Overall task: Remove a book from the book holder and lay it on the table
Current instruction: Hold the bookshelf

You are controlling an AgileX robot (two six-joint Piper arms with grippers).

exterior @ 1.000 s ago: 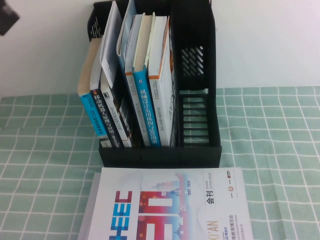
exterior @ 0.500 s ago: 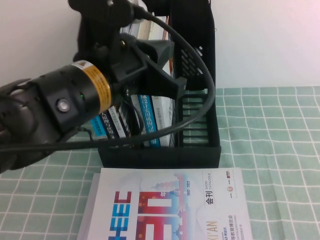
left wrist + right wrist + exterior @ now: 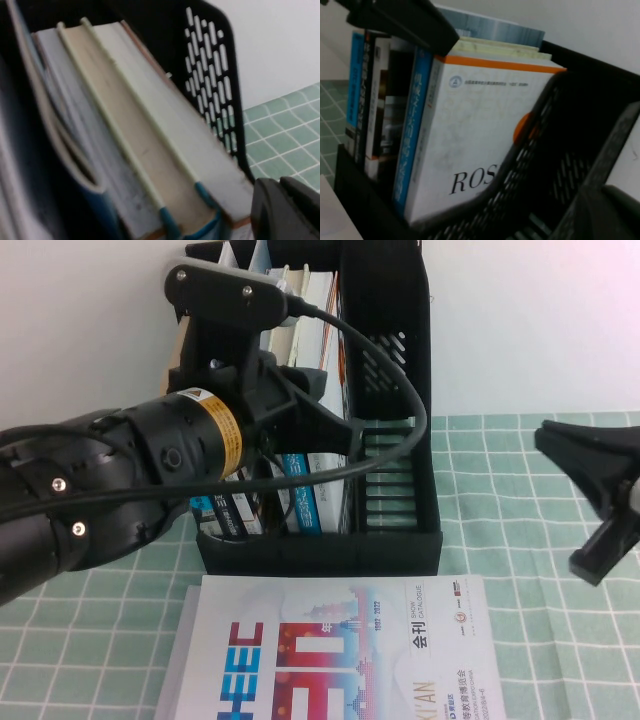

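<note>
The middle of the white ROS book's spine (image 3: 325, 464) (image 3: 423, 145), beside the holder's empty compartment, is the next place my right gripper should go to and close on.
The black book holder (image 3: 395, 540) stands upright on the green checked table (image 3: 530, 640). The book (image 3: 470, 140), white with an orange top strip and "ROS" on the cover, is the rightmost one in it, against a divider. Its page edge (image 3: 200, 145) shows in the left wrist view and its top (image 3: 322, 300) in the high view. My left gripper (image 3: 356, 430) is shut and empty in front of the books, beside that book's upper edge; it also shows in its own wrist view (image 3: 287, 202). At the right edge of the high view my right gripper (image 3: 548, 438) hovers shut, apart from the holder (image 3: 560, 150).
A white catalogue with red-blue lettering (image 3: 340, 660) lies flat on the table just in front of the holder. Blue-spined books (image 3: 300, 502) fill the holder's left slots. Its right compartment (image 3: 385, 480) holds nothing. A white wall runs behind.
The left arm swung in from the left over the holder's books, then settled slightly lower. The right gripper came into the high view at the right edge.
</note>
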